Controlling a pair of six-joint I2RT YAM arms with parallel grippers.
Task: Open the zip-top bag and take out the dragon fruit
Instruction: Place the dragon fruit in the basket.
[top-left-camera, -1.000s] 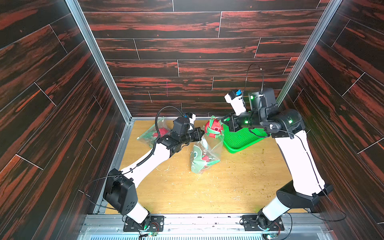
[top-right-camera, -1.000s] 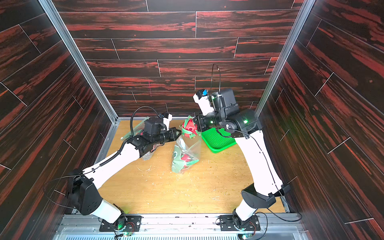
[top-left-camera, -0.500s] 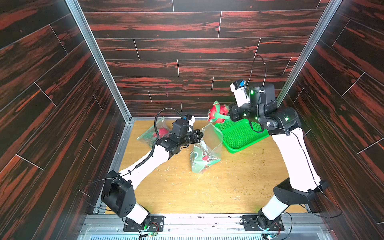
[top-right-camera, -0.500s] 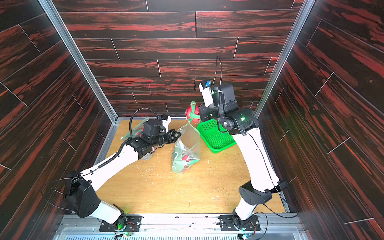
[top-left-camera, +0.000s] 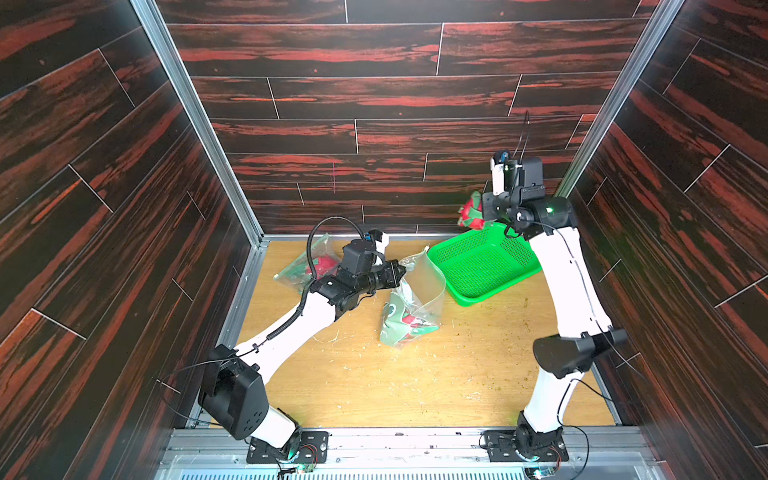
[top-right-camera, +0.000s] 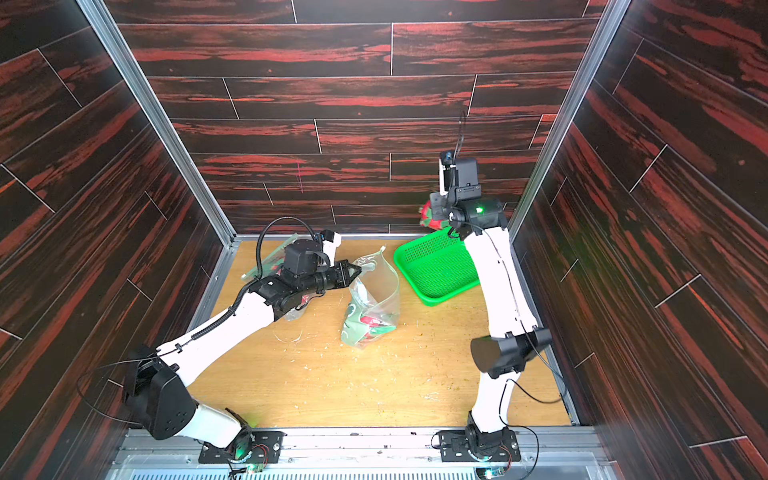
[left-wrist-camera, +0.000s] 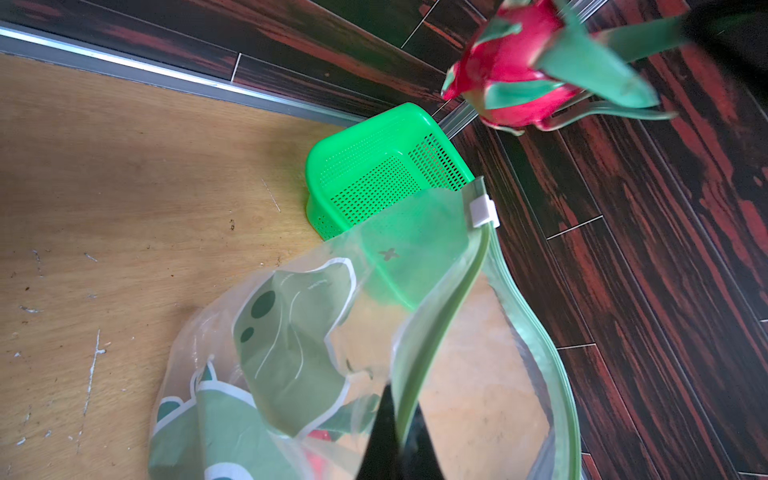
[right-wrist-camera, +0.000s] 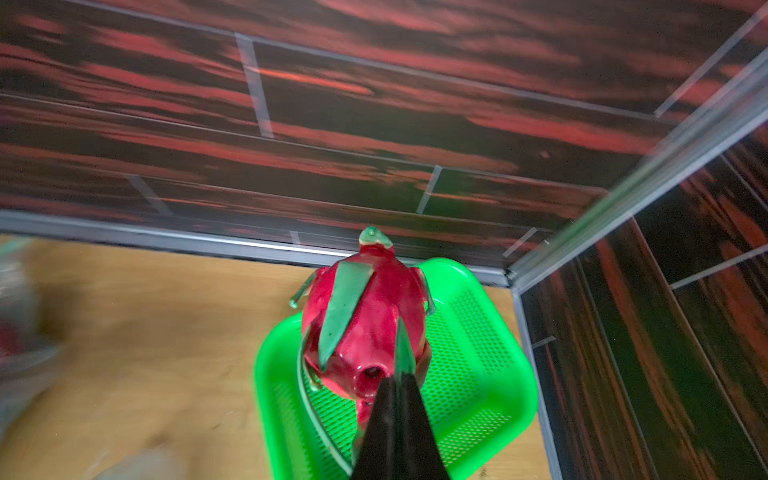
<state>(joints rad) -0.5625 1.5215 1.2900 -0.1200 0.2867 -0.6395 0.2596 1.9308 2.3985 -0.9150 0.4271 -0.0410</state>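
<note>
Next, my right gripper releases the red-pink dragon fruit on the mesh bottom near the middle of the green basket (top-left-camera: 495, 261) (right-wrist-camera: 440, 385). The fruit now hangs too high and too close to my base, so it first needs to move outward and down.
My right gripper (right-wrist-camera: 395, 380) is shut on a green scale of a red-pink dragon fruit (right-wrist-camera: 365, 324), which hangs high up, closer to my base than the middle of the green basket (right-wrist-camera: 490, 332). In both top views that dragon fruit (top-left-camera: 471, 214) (top-right-camera: 432, 216) shows against the back wall because it is held high. The clear zip-top bag (top-left-camera: 415, 299) (top-right-camera: 374, 299) with green frog print stands open at mid-table. My left gripper (left-wrist-camera: 401, 399) is shut on its green zip rim, holding the mouth up. Another dragon fruit (top-left-camera: 409, 320) shows red inside the bag. The white slider (left-wrist-camera: 482, 212) sits at the rim's far end.
A second clear bag (top-left-camera: 307, 266) with something red inside lies at the back left, behind my left arm. The green basket (top-left-camera: 482, 262) stands empty in the back right corner. Dark wood-grain walls close in three sides. Small crumbs speckle the wooden table (top-left-camera: 374, 386).
My right gripper has carried the dragon fruit to the back right, from the bag's mouth to a point high up and closer to my base than the basket's middle. The left gripper has kept hold of the bag's rim.
</note>
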